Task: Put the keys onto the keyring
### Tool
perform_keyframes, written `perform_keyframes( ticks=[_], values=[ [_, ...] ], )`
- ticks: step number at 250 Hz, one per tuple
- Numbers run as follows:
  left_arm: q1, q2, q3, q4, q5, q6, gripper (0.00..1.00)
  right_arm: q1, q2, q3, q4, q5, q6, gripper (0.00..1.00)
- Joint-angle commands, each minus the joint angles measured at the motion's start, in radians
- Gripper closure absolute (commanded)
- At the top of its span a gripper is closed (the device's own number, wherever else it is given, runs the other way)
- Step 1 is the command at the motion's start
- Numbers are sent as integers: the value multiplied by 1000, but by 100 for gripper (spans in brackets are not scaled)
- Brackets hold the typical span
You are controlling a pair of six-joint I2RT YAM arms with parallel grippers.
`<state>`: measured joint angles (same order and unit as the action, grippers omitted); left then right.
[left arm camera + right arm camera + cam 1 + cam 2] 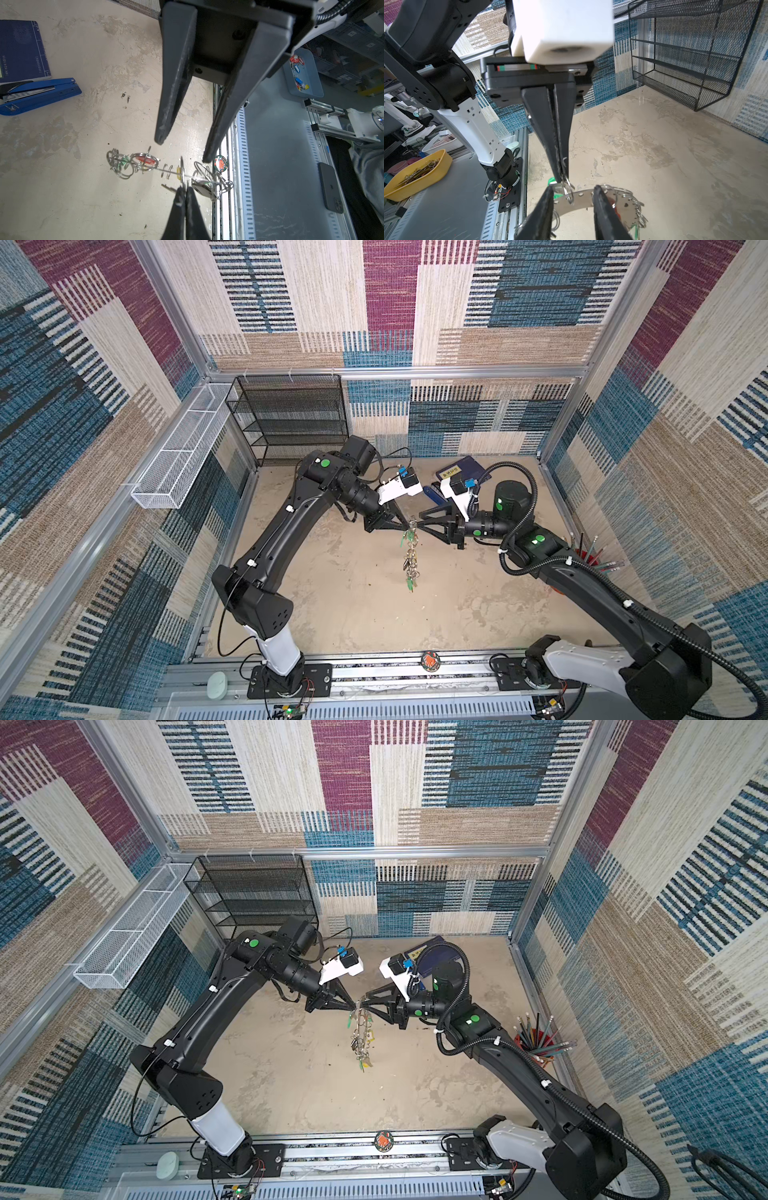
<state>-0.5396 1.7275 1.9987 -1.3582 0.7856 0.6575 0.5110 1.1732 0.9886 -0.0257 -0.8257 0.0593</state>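
The split ring's upper end is covered by my left gripper's shut fingers, so next my right gripper pinches it close to the disc [570,198] before my left gripper backs away.
The keyring [410,560] hangs in mid-air over the middle of the table, also in a top view [360,1040], with the two grippers meeting at its upper end. My left gripper [184,188] is shut on a thin silver split ring. That split ring [569,192] is linked to the keyring's flat grey disc [580,199]. My right gripper [573,188] is open, its fingers standing on either side of a stretch of the disc. I cannot tell whether they touch it. In the left wrist view the keyring [145,163] shows edge-on.
A blue stapler [39,95] and a dark blue notebook [20,47] lie at the back of the table. A black mesh shelf [291,418] stands at the back left, beside a white wire basket [183,448]. A red cup of pencils [536,1044] is at the right wall.
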Motion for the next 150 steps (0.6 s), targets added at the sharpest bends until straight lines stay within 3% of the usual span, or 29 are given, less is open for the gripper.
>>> perform_keyframes(
  ticks=[1, 54, 150],
  values=[
    [0, -10, -5, 4, 28, 25, 100, 0, 22, 12, 1, -28, -6, 61],
    [-1, -18, -11, 7, 46, 28, 100, 11, 44, 23, 10, -63, -1, 55],
    [-4, -8, -6, 9, 45, 25, 100, 37, 67, 26, 15, -91, -4, 88]
  ],
)
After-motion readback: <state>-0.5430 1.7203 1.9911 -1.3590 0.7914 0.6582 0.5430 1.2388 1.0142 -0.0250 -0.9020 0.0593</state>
